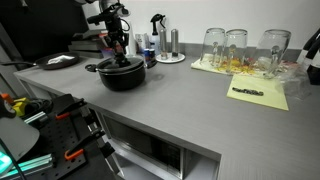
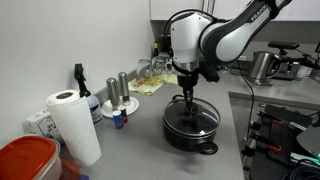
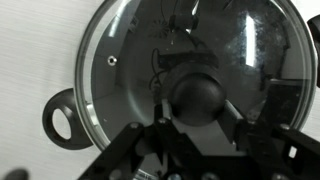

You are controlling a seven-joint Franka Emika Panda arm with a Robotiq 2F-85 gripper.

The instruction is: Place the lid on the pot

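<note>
I will use my gripper to set the glass lid down on the rim of the black pot point(image 1: 121, 66) point(image 3: 196, 95), so that it covers the pot's opening.
The black pot point(image 1: 122, 78) stands on the grey counter, with one side handle showing in the wrist view point(image 3: 62, 115); it also shows in an exterior view point(image 2: 190, 135). The glass lid point(image 3: 120, 50) with metal rim lies over the pot's mouth in the wrist view and in both exterior views point(image 1: 124, 65) point(image 2: 196, 120). My gripper point(image 3: 198, 112) points straight down over the pot's centre. Its two fingers sit on either side of the black knob point(image 3: 197, 95) and close against it. The gripper also shows in both exterior views point(image 1: 120, 50) point(image 2: 187, 100).
Clear glass mugs point(image 1: 236, 45) stand on yellow paper point(image 1: 262, 95) at the counter's far end. A spray bottle point(image 1: 157, 32) and metal shakers point(image 2: 118, 92) stand behind the pot. A paper towel roll point(image 2: 72, 125) and a red container point(image 2: 25, 160) sit nearby.
</note>
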